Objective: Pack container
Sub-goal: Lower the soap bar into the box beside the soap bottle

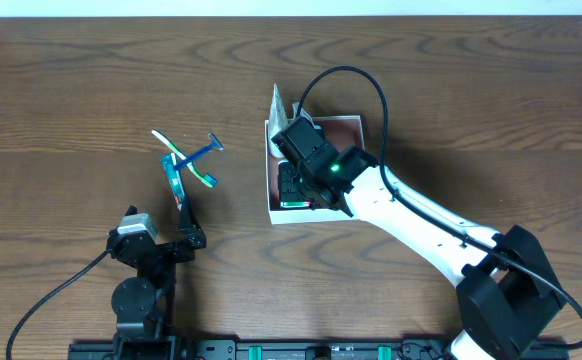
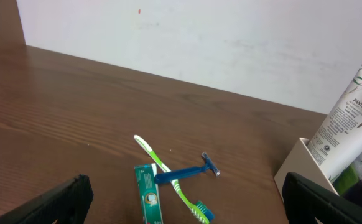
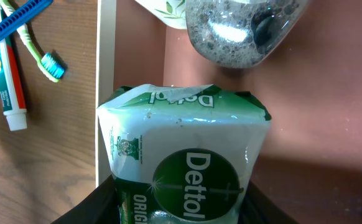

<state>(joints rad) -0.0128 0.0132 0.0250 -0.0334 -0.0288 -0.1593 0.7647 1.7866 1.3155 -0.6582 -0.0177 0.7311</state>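
The robot's right gripper needs to release the Dettol soap pack on the bottom of the box in front of the clear bottle (image 1: 284,189) (image 3: 201,157).
The container (image 1: 343,130) is a shallow white box with a pinkish-brown bottom, mid-table. Its wall (image 3: 106,62) and bottom show in the right wrist view, and its corner (image 2: 296,165) in the left wrist view. My right gripper (image 1: 301,185) is over the box's left side. In its wrist view (image 3: 181,199) it is shut on a green and white Dettol soap pack (image 3: 181,143), held above the box, over its left side. A white Pantene tube (image 2: 349,118) leans in the box's far corner, beside a clear bottle (image 3: 243,31). My left gripper (image 1: 186,235) is open and empty, raised above the table at the front left.
A green toothpaste tube (image 1: 175,178), a green toothbrush (image 1: 186,160) and a blue razor (image 1: 199,152) lie crossed on the brown wooden table left of the box, just ahead of my left gripper (image 2: 184,183). The right arm (image 1: 421,215) reaches in from the front right.
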